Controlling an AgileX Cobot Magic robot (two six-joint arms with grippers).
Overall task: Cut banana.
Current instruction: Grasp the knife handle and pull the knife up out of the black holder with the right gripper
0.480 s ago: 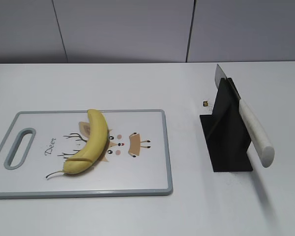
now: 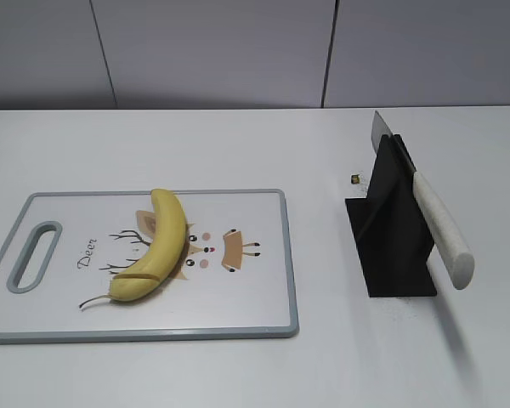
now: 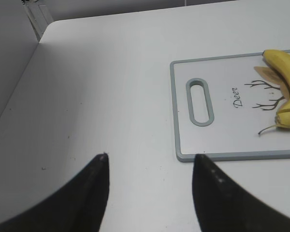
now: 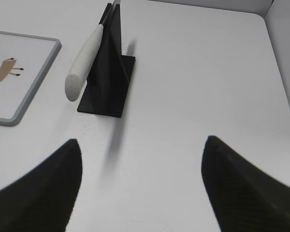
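The robot's right gripper should next move to the knife in the black stand and close on its white handle's near half (image 2: 445,229) (image 4: 80,68).
A curved yellow banana (image 2: 160,246) lies on a white cutting board (image 2: 246,297) with a grey rim, with one cut across near its dark stem end. It also shows in the left wrist view (image 3: 289,92). A knife with a white handle (image 2: 440,229) rests in a black stand (image 2: 395,246) to the right of the board; it also shows in the right wrist view (image 4: 82,63). My left gripper (image 3: 150,157) is open and empty over bare table, left of the board. My right gripper (image 4: 142,145) is open and empty, near the stand's front. Neither gripper shows in the exterior view.
The board (image 3: 222,140) has a handle slot (image 3: 199,101) at its left end and a brown deer print (image 2: 234,249) beside the banana. A small dark object (image 2: 355,178) lies on the table behind the stand. A wall rises at the table's far edge.
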